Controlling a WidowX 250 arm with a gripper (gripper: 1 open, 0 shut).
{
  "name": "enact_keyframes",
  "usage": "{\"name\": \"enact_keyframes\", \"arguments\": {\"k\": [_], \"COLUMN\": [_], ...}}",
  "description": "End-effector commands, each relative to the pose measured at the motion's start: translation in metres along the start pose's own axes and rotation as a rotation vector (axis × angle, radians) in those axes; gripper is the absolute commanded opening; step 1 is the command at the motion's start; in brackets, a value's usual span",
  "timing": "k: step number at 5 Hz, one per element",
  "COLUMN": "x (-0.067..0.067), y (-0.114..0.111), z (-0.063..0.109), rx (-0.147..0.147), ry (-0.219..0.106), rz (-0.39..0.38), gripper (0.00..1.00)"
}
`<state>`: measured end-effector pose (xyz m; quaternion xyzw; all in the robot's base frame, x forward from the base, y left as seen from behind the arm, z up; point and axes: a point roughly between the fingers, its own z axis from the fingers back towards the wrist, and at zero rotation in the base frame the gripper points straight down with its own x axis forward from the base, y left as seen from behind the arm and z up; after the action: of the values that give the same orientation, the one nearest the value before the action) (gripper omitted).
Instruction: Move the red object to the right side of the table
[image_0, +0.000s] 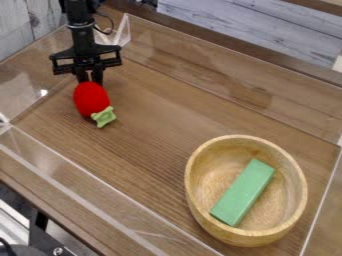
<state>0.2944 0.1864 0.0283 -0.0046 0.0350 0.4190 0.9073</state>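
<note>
The gripper's fingers are drawn together at the far tip of the red object, so it should open them wide and close them around its red body (91, 99) before lifting.
The red object (90, 98) is a small rounded strawberry-like toy with a light green leafy cap (104, 117). It lies on the left part of the brown wood-grain table (174, 110). My gripper (88, 78) points straight down directly over it. Its dark fingers (82, 72) are drawn together, and their tips sit at the top of the red toy. Whether the tips pinch the toy or only meet it cannot be made out. The toy still rests on the tabletop.
A round light wooden bowl (211, 208) stands at the front right with a green rectangular block (243, 192) lying in it. Low clear acrylic walls (40, 60) border the tabletop on all sides.
</note>
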Motion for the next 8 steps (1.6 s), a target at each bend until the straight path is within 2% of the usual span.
{"name": "enact_keyframes", "arguments": {"k": [1,2,3,4,6,7,8], "x": [-0.005,-0.023,-0.039,-0.042,-0.034,-0.028,-0.022], "y": [-0.004,-0.019,-0.03,-0.023,-0.008,0.004,0.001], "z": [0.052,0.076,0.085,0.068,0.057,0.044,0.031], "rx": [-0.064,-0.108,-0.132,-0.122,-0.104,-0.095,-0.078], "ry": [-0.081,-0.081,-0.077,-0.074,-0.075,-0.077,-0.072], "rz": [-0.063,-0.171,-0.247,-0.243,-0.144,-0.096,-0.095], "gripper": [0.0,0.0,0.0,1.0,1.0,1.0,1.0]}}
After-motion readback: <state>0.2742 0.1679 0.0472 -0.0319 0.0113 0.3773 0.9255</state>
